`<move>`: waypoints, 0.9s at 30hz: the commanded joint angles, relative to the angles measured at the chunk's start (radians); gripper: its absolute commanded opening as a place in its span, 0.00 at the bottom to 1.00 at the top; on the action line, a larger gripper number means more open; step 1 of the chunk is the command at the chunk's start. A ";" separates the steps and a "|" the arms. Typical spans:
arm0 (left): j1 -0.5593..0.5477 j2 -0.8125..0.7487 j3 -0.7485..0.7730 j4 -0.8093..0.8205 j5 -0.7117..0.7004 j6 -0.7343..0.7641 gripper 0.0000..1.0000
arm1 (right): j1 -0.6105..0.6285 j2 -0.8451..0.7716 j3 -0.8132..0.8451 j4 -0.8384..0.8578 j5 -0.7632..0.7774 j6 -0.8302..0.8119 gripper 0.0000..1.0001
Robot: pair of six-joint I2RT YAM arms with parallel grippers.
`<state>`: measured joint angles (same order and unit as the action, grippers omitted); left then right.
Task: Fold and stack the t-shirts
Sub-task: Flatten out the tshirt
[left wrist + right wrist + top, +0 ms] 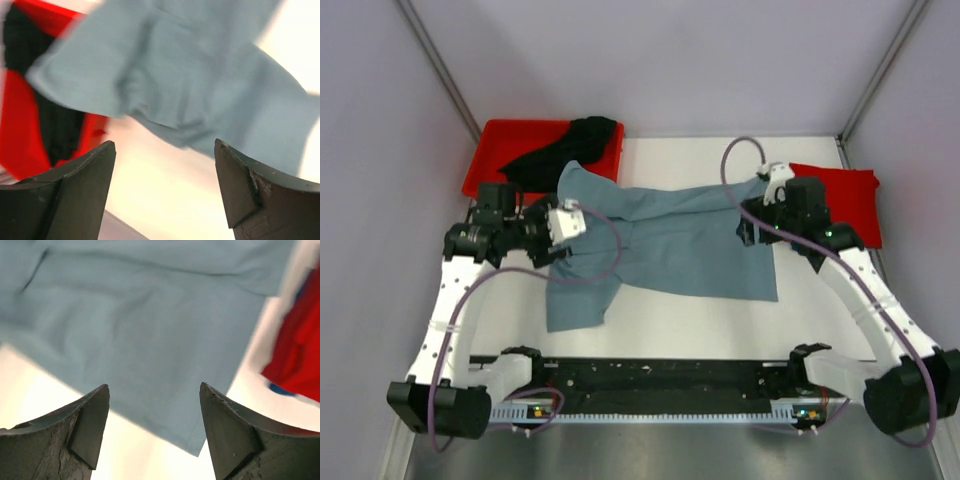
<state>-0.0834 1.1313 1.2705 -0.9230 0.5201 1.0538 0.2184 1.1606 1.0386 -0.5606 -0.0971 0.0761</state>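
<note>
My left gripper needs to next grab the grey-blue t-shirt by its near corner on the red bin's side (551,328) (299,172).
The grey-blue t-shirt (670,240) lies spread and rumpled across the middle of the white table; it also shows in the left wrist view (190,75) and the right wrist view (140,325). The black t-shirt (570,148) hangs out of the red bin (505,150) at the back left. The red t-shirt (850,200) lies flat at the right edge. My left gripper (568,222) is open and empty above the shirt's left part. My right gripper (752,228) is open and empty above its right edge.
Grey walls close in the table on three sides. The arm bases and a black rail (660,380) stand along the near edge. Purple cables loop over both arms.
</note>
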 commanded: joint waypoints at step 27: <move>-0.036 -0.064 -0.771 0.029 -0.169 0.479 0.07 | 0.274 0.427 -0.204 -0.203 0.148 -0.696 0.19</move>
<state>-0.1146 1.0561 0.5045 -0.9768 0.3225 1.5745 0.4717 1.5539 0.8474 -0.7773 0.0399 -0.6224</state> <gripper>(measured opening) 0.405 0.376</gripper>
